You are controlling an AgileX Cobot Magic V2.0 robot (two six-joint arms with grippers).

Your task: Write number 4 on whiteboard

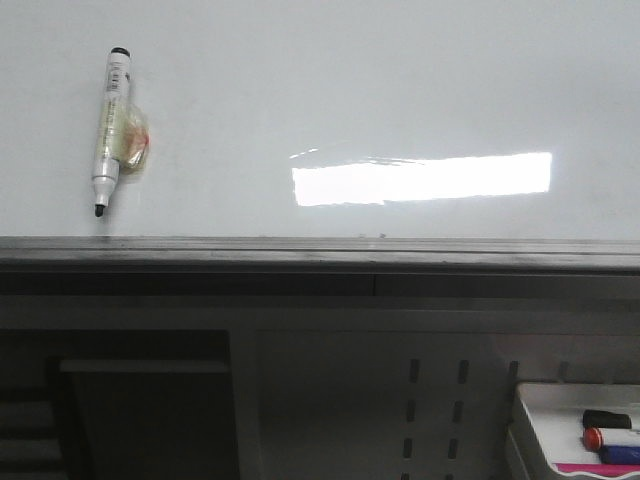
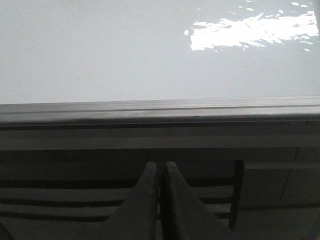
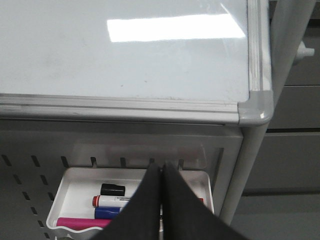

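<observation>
The white marker pen's lower end (image 1: 105, 176), between the yellowish tape and the black tip, is the next place for my left gripper to close.
The whiteboard (image 1: 330, 90) fills the upper part of the front view, glossy white with a grey lower edge (image 1: 320, 252); it also shows in the left wrist view (image 2: 100, 50) and the right wrist view (image 3: 125, 55). No number 4 shows on it. A white marker pen (image 1: 110, 130) with a black tip pointing down is on the board at the upper left, with a small red piece stuck to its side with yellowish tape. My left gripper (image 2: 160, 167) is shut and empty below the board's edge. My right gripper (image 3: 161, 167) is shut and empty above the marker tray. Neither gripper shows in the front view.
A small white tray (image 3: 75, 190) under the board's right end holds a black cap, red-capped, blue and pink markers; it also shows in the front view (image 1: 545, 410). A bright glare patch (image 1: 420, 178) lies on the board. A grey stand post (image 3: 260, 150) runs by the board's right corner.
</observation>
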